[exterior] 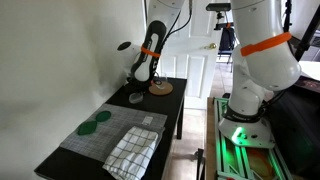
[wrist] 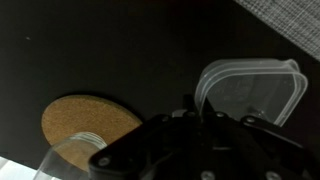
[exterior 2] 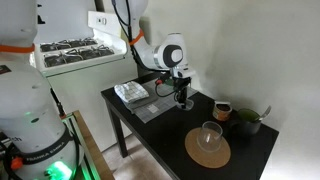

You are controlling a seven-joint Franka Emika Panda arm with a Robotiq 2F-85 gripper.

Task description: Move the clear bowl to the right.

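Note:
The gripper will release the clear bowl on the black table (exterior: pixel 138 95) next to the tan cork coaster, clear of the grey mat.
The clear bowl (wrist: pixel 255 95) is transparent with a greyish rim and is held above the black table. In the wrist view it lies at the right, and its near rim runs up between my fingertips. My gripper (wrist: pixel 200 108) is closed on that rim. In an exterior view the bowl (exterior: pixel 135 98) hangs near the far end of the table, directly under the gripper (exterior: pixel 139 82). In an exterior view the gripper (exterior 2: pixel 183 98) points down at the table's middle, and the bowl is hard to make out there.
A tan cork coaster (exterior: pixel 160 88) (exterior 2: pixel 207 152) (wrist: pixel 85 120) lies close by with a clear glass (exterior 2: pixel 210 133) on it. Green discs (exterior: pixel 96 122) and a checked towel (exterior: pixel 132 150) lie on a grey mat (exterior: pixel 115 128). A mug (exterior 2: pixel 222 110) and an open container with an orange label stand by the wall.

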